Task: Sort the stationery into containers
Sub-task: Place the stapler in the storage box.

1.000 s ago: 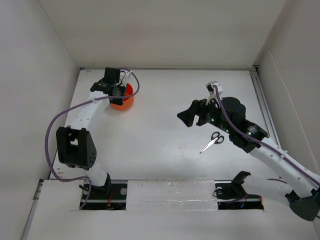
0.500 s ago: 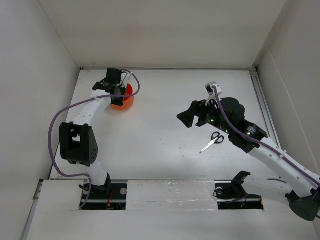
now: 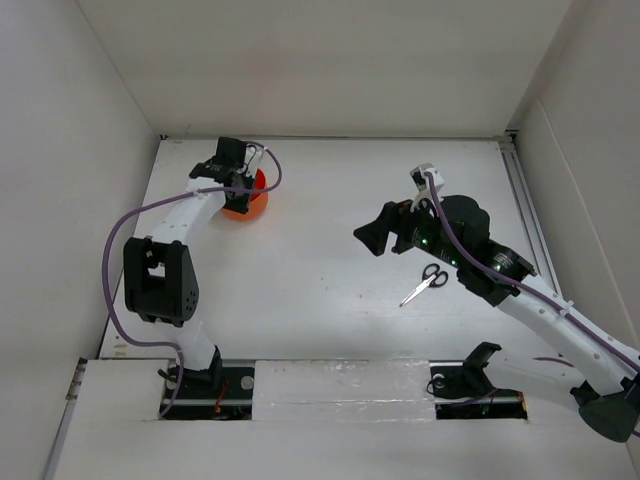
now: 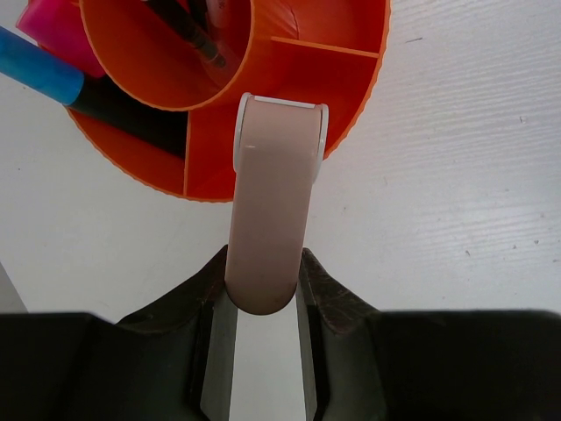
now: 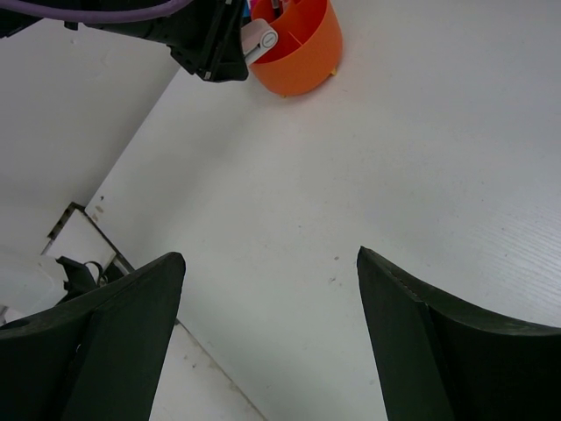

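Note:
My left gripper has the pale pink stapler. It will let go of it in the organiser's outer compartment [image 3: 234, 200] [image 4: 270, 124] beside the blue-capped highlighter.
The round orange organiser [image 3: 247, 203] stands at the far left of the table and fills the top of the left wrist view [image 4: 289, 70]. My left gripper [image 3: 234, 172] hovers over it, shut [image 4: 263, 263] on a pale pink stapler whose white-rimmed far end hangs over an outer compartment. A blue-capped highlighter [image 4: 39, 66] and a pink-capped one [image 4: 57, 22] lean in the organiser, and dark pens [image 4: 188, 31] stand in its centre well. Black-handled scissors [image 3: 425, 283] lie on the table under my right arm. My right gripper [image 3: 375, 238] [image 5: 270, 256] is open and empty.
White walls close in the table on the left, back and right. The right wrist view shows the organiser [image 5: 298, 44] and the left gripper [image 5: 215, 39] far off, and the table's near-left edge [image 5: 88, 237].
The left arm's elbow has swung a little right and up, nudging the gripper with the pink stapler slightly over the organiser. The right arm has not moved.

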`<state>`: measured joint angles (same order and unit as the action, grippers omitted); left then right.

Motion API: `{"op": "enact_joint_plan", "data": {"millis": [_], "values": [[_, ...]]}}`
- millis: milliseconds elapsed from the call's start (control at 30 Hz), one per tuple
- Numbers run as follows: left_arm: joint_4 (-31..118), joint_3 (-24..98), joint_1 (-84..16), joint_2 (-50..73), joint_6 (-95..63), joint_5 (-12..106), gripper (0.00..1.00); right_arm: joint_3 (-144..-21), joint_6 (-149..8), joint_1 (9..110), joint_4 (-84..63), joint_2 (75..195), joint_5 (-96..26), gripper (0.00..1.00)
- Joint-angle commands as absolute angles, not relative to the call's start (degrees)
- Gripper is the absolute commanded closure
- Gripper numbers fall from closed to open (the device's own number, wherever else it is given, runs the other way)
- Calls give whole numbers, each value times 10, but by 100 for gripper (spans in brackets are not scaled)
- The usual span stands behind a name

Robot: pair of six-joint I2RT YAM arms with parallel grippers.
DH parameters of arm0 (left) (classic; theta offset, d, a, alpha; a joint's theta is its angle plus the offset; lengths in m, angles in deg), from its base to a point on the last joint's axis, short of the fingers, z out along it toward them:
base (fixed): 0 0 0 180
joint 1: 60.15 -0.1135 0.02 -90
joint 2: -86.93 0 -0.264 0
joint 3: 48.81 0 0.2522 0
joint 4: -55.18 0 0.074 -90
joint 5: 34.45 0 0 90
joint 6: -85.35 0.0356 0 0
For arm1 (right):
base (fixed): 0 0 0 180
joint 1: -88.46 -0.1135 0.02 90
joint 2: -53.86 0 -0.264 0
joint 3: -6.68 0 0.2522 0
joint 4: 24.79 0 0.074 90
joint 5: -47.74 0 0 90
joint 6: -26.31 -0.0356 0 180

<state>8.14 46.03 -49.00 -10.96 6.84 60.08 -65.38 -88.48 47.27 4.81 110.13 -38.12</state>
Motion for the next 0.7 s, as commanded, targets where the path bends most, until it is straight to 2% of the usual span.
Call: {"op": "enact_joint_plan", "data": {"millis": [0,667], "values": [[79,491,-490,-116,63,606,100,-655,-875,477,15,1096,-374,15],[53,525,-490,-156,58,635,100,-650,-875,477,15,1091,-369,15]]}}
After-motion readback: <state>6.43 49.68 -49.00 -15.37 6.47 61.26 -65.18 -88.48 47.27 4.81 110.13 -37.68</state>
